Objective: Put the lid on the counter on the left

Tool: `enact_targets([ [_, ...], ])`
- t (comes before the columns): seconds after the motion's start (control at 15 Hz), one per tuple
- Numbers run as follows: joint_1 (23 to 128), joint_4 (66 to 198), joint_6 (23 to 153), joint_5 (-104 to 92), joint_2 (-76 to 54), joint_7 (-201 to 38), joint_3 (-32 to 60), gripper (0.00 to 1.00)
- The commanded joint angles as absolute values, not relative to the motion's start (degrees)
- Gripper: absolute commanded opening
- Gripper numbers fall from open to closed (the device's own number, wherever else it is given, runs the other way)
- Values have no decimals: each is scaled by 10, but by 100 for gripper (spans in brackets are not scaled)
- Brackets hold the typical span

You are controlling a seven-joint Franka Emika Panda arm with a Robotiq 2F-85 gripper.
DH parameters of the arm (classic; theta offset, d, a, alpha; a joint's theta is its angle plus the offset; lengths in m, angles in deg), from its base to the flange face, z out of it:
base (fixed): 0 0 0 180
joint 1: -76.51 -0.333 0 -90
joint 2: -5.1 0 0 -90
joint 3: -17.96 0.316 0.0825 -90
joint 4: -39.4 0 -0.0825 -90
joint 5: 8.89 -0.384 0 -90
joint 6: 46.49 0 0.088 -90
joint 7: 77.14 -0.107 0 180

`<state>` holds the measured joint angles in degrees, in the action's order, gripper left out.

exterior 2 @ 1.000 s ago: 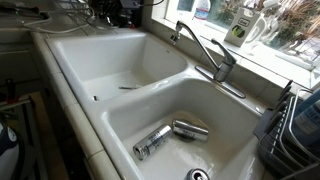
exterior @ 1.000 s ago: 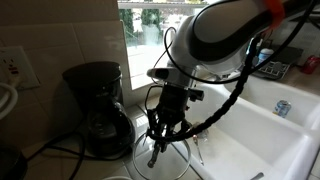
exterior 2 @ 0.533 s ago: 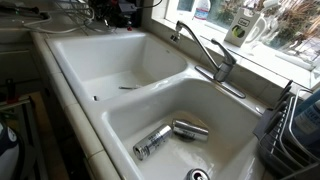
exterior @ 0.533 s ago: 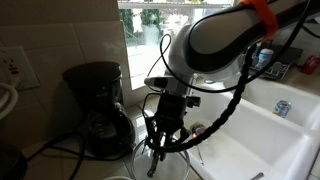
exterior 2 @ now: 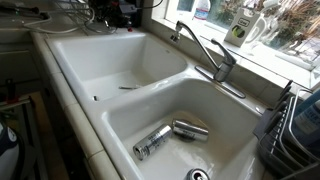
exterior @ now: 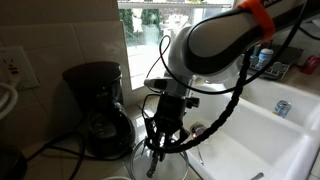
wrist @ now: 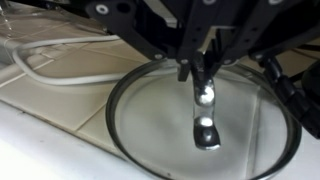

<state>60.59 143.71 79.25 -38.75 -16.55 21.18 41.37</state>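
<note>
Next, my gripper releases the glass lid on the tiled counter (exterior: 159,165) (wrist: 204,126) between the black coffee maker and the white sink.
The clear glass lid (wrist: 150,125) with a thin metal rim and a shiny metal handle (wrist: 205,112) is level, just over the cream tiled counter (wrist: 55,95). I cannot tell whether it rests on the tiles. My gripper (wrist: 197,68) comes down on it at a slant, with its fingers shut on either side of the handle. In an exterior view the gripper (exterior: 160,140) is right of the coffee maker, with the lid (exterior: 180,160) beneath it.
A black coffee maker (exterior: 95,105) stands close beside the lid. A white cable (wrist: 60,55) lies on the tiles behind it. The white double sink (exterior 2: 130,60) holds three cans (exterior 2: 152,142) and has a faucet (exterior 2: 205,50). A blue-white can (exterior: 283,107) lies in the sink.
The gripper has dropped slightly with the lid over the last second. It has moved only slowly for the last half second.
</note>
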Motion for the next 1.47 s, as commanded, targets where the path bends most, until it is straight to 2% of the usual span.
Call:
enact_targets([
  [0.0, 608, 1438, 813, -380, -171, 208, 417, 5],
  [0.73, 604, 1422, 795, -362, -190, 210, 428, 5],
  [0.8, 603, 1422, 792, -359, -189, 208, 429, 44],
  [0.87, 604, 1424, 791, -358, -187, 206, 430, 44],
  [1.27, 617, 1478, 825, -381, -120, 210, 434, 88],
  [1.4, 621, 1499, 818, -384, -88, 200, 429, 100],
])
